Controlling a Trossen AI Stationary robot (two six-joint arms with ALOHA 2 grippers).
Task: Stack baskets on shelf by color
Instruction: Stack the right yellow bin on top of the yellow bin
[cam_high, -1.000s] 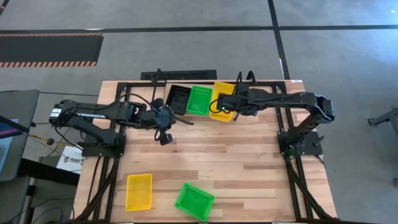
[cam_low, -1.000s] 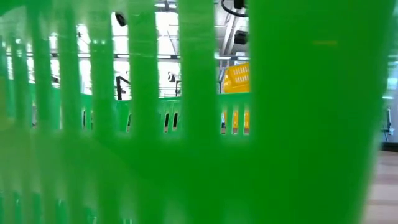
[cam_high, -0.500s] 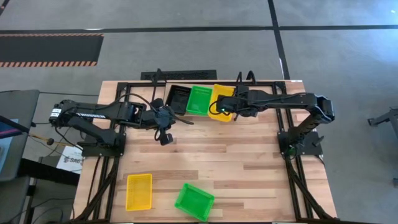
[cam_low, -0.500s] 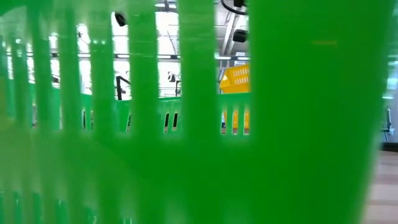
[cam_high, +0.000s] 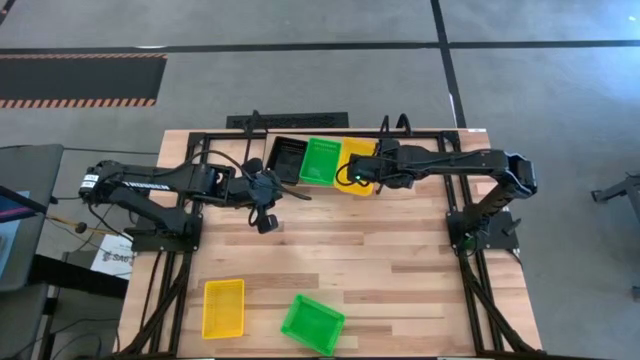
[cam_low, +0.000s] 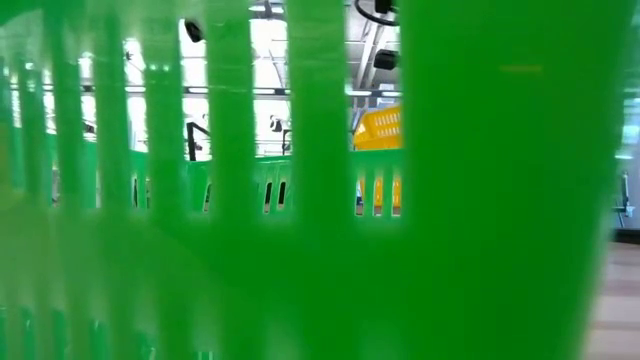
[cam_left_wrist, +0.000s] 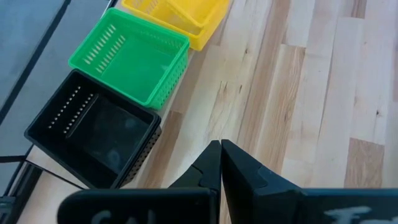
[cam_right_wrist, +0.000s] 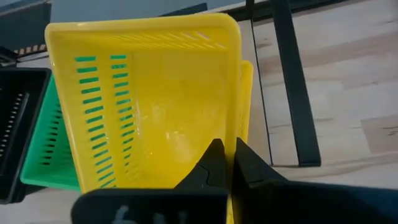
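My right gripper will let go of the held yellow basket there, as it slants over the lower yellow basket, and then straighten it by its side edge nearer the far corner (cam_right_wrist: 234, 68).
At the table's far edge the shelf (cam_high: 385, 127) carries a row: a black basket (cam_high: 290, 157), a green basket (cam_high: 322, 160) and a yellow basket stack (cam_right_wrist: 248, 81). My right gripper (cam_high: 347, 180) is shut on another yellow basket (cam_high: 357, 158) and holds it just over that stack. My left gripper (cam_high: 265, 222) hovers shut over bare wood, nearer than the black basket (cam_left_wrist: 93, 134). A loose yellow basket (cam_high: 223, 307) and a loose green basket (cam_high: 313, 322) rest bottom-down near the table's near edge. In the low view the yellow basket (cam_low: 380, 125) shows tilted. My right gripper pinches the held yellow basket by its right side wall (cam_right_wrist: 236, 124), toward the near end, one finger inside the basket and one outside. The fingers come from above, pointing down. The basket is lifted, tilted, over the lower yellow basket; whether the two touch I cannot tell.
The loose green basket's slotted wall (cam_low: 230, 200) fills nearly the whole low view. Black frame bars (cam_right_wrist: 292, 81) run beside the yellow stack. Bare wood lies mid-table between both arms and the two loose baskets.
My right gripper has eased slightly down and toward the table's left with the yellow basket, still shut on it; the basket sits a little lower over the yellow stack than a second ago.
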